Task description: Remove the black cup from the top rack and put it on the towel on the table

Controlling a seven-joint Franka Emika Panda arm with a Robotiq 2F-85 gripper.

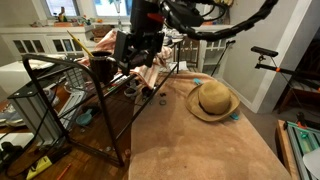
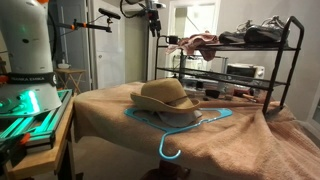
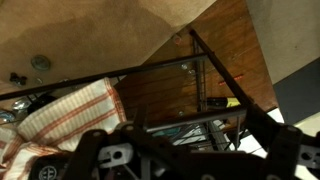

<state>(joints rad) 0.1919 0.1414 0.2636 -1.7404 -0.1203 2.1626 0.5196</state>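
Note:
The black cup's rim [image 1: 109, 58], at the top rack's corner, is the next thing my gripper should go to and close on.
My gripper [image 1: 133, 58] hangs over the top rack [image 1: 60, 66], the upper tier of a black wire-frame rack, next to a small dark cup [image 1: 100, 68] on that tier. In the wrist view the jaws [image 3: 185, 150] are dark and spread wide, with only rack bars [image 3: 170, 66] showing between them; the cup is not visible there. The tan towel [image 1: 200, 140] covers the table and also shows in an exterior view [image 2: 230, 140] and in the wrist view [image 3: 110, 30]. The rack shows in an exterior view [image 2: 240, 47].
A straw hat [image 1: 212, 100] lies on the towel, on a blue hanger [image 2: 185, 128]. An orange-and-white striped cloth [image 3: 70, 110] lies by the rack. Dark items and a reddish cloth [image 2: 195, 42] sit on the rack's top. A wood floor [image 3: 230, 50] lies below.

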